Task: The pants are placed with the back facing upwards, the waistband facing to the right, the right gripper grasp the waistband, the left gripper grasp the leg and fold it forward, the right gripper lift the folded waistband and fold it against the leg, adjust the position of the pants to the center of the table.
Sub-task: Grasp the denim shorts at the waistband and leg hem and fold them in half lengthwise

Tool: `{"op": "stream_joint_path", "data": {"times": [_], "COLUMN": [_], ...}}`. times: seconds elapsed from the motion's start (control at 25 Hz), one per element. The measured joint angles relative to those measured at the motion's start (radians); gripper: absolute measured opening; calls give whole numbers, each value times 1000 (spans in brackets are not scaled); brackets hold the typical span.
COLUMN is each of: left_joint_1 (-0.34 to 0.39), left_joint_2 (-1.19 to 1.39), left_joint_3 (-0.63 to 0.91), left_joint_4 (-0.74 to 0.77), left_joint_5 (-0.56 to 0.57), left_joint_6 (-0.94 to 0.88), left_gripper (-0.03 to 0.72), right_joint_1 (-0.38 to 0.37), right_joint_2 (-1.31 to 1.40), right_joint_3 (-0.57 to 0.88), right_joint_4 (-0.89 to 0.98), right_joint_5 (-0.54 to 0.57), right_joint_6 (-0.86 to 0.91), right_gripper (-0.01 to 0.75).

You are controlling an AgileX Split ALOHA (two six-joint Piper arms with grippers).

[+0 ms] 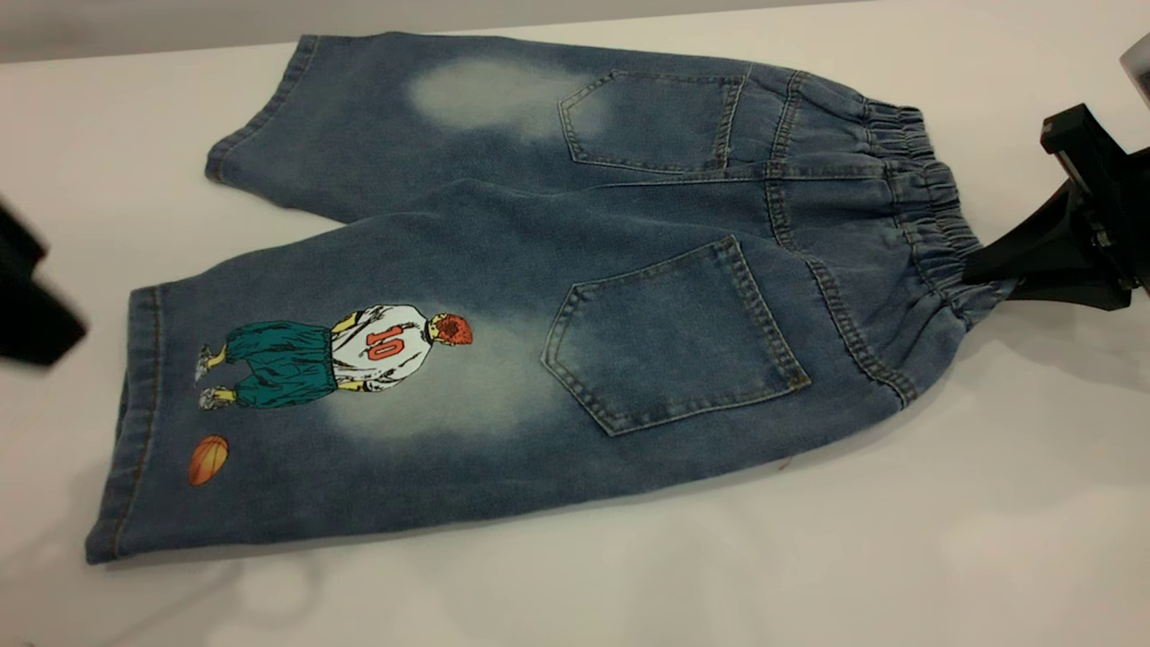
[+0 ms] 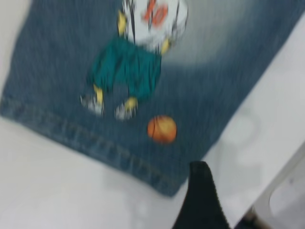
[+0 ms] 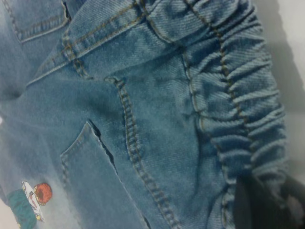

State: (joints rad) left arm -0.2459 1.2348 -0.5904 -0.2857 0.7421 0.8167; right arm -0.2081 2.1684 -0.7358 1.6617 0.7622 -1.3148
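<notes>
Next, my left gripper grabs the pants at the near corner of the printed leg's hem [image 1: 120, 545] [image 2: 175, 181], beside the orange ball.
The pants [image 1: 575, 270] lie flat on the table [image 1: 898, 539], back pockets up, with the gathered waistband [image 1: 925, 207] at the right. My right gripper [image 1: 979, 274] is shut on the near end of the waistband [image 3: 243, 95], and its black jaw [image 3: 259, 205] shows under puckered denim. The leg [image 1: 359, 431] with the cartoon player and orange ball points left. My left gripper [image 1: 31, 314] hovers at the far left, just off that leg's hem. In the left wrist view the printed leg [image 2: 214, 71] lies ahead of my left gripper [image 2: 202, 195], which touches no cloth.
The plain leg [image 1: 377, 117] with its faded patch lies behind the printed one, near the table's far edge [image 1: 135, 49]. A pale grey object [image 2: 286, 200] sits beside the left gripper. Bare tabletop runs along the front and right.
</notes>
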Motion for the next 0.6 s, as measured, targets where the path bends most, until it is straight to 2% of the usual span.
{"op": "stream_joint_path", "data": {"times": [0.12, 0.36, 0.6], "left_joint_1": [0, 0, 0], "left_joint_2": [0, 0, 50], "left_joint_3": [68, 202, 282], "left_joint_4": [5, 94, 266], "left_joint_5": [-25, -162, -267], "left_joint_6": [0, -29, -118], "left_gripper": [460, 460, 459], "right_joint_1": [0, 0, 0], "right_joint_2": [0, 0, 0], "right_joint_3": [0, 0, 0], "right_joint_4": [3, 22, 35], "right_joint_5": [11, 33, 33], "right_joint_6": [0, 0, 0], "right_gripper": [20, 21, 24]}}
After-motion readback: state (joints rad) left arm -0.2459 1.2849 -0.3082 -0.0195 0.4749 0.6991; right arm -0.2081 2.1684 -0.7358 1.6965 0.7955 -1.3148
